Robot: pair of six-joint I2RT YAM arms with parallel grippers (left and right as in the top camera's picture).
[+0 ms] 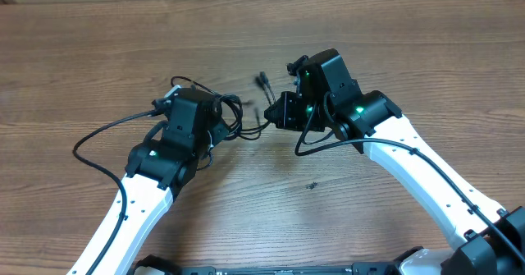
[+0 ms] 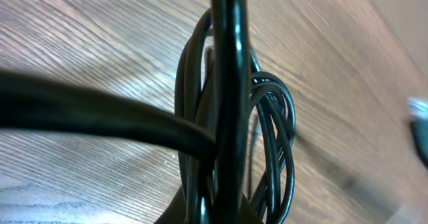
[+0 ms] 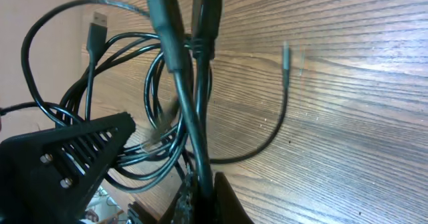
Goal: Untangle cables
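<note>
I need to let go of the strand of cable near the plugs with my right gripper and take the cable loops (image 1: 235,112) bunched at my left gripper to pull them apart.
The cables (image 1: 248,130) are thin black wires bunched between my two grippers at mid-table. My left gripper (image 1: 228,117) is shut on a bundle of looped strands (image 2: 273,137) that rises through its jaws (image 2: 224,214). My right gripper (image 1: 274,112) faces it from the right. In the right wrist view that gripper (image 3: 210,200) is shut on two strands (image 3: 180,83) running up out of the jaws. A USB plug (image 3: 98,17) and a loose cable end (image 3: 286,53) hang free. Two small plug ends (image 1: 264,80) stick up from my right gripper's jaws.
The wooden table (image 1: 426,53) spreads out on all sides. Thicker black arm cables (image 1: 316,148) loop out to the left (image 1: 90,142) and below the right wrist. The left gripper's black body (image 3: 67,157) sits close in the right wrist view. A small dark speck (image 1: 311,185) lies on the table.
</note>
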